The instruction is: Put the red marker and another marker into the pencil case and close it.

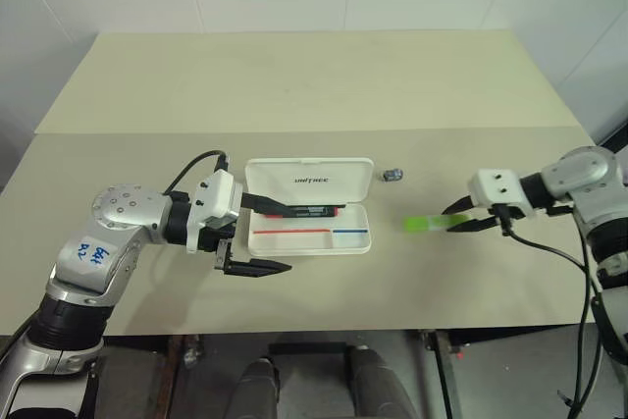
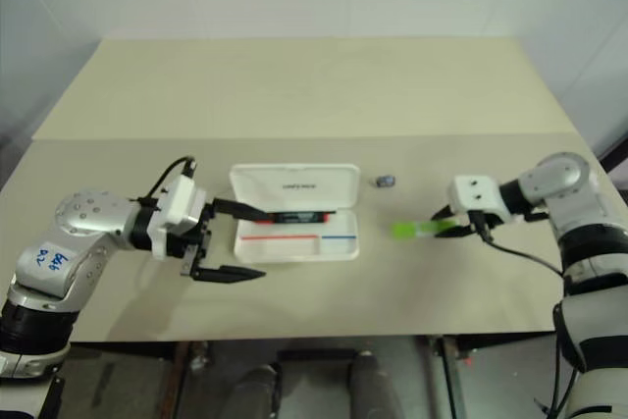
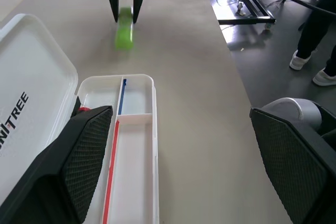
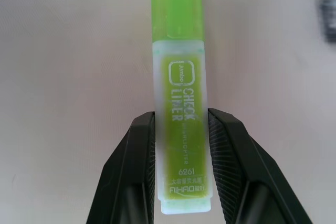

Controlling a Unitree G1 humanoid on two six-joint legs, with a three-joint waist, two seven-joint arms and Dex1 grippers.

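Note:
Next, I release the lime-green highlighter from my right gripper in the pencil case's long front section (image 1: 292,241), beside the red strip.
The white pencil case (image 1: 355,242) lies open at mid-table, its lid (image 1: 309,181) tipped back. The red marker (image 1: 312,210) rests in the tray along the hinge side. My left gripper (image 1: 287,238) is open at the case's left end, one finger over the marker's end and the other in front of the tray. Right of the case, my right gripper (image 1: 453,224) is shut on the lime-green highlighter (image 1: 427,223), gripping its rear half (image 4: 178,93); the cap points toward the case. From the left wrist I see the tray (image 3: 134,150) and the highlighter (image 3: 124,32) beyond.
A small dark grey lump (image 1: 392,175) sits on the table just right of the lid. The beige table (image 1: 294,85) stretches far behind the case. Off the table's near side, the left wrist view shows a person's shoes (image 3: 302,61) and a metal frame (image 3: 252,9).

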